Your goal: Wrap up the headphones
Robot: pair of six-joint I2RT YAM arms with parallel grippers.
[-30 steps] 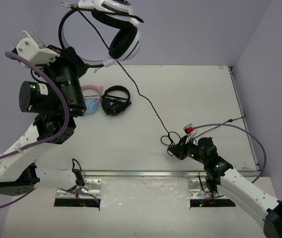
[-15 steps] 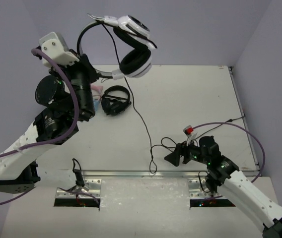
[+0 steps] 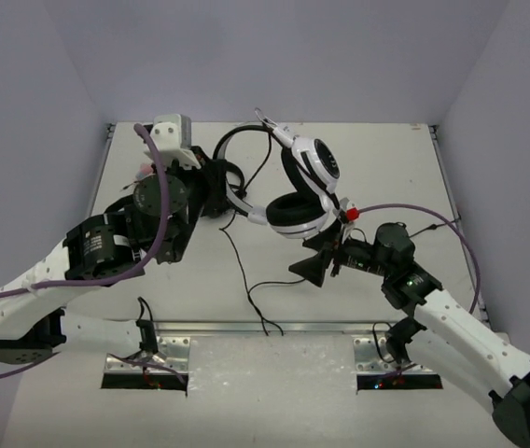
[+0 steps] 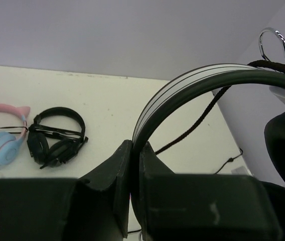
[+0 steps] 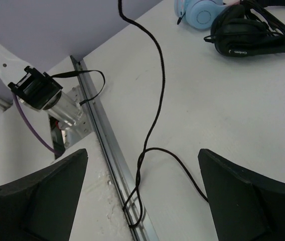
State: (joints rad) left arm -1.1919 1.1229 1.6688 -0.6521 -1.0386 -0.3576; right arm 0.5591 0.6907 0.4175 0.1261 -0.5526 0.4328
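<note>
My right gripper closes next on the black cable's hanging stretch [image 3: 244, 274] [image 5: 152, 127], just above the spot where its strands meet near the metal rail.
The headphones [image 3: 307, 191], white with black ear cushions, hang in the air over the middle of the table. My left gripper [image 3: 214, 179] is shut on their headband [image 4: 182, 85], whose striped arc is pinched between the jaws of the left gripper [image 4: 135, 149]. The thin black cable [image 3: 239, 257] drops from them to the table and loops at the near edge. My right gripper [image 3: 324, 259] hovers open just below the ear cups. In the right wrist view the cable [image 5: 157, 85] lies on the table under the wide-open right gripper [image 5: 142, 153], apart from both fingers.
A pink-and-blue cat-ear pair [image 4: 2, 140] and an all-black pair [image 4: 57, 138] lie at the far left of the table, mostly hidden by my left arm from above. A metal rail [image 5: 97, 130] runs along the near edge, with the cable's loop [image 5: 135, 213] over it.
My left arm has brought the headphones down and to the right, from high at the back to above the table's middle. My right gripper has opened, let go of the cable and lifted.
</note>
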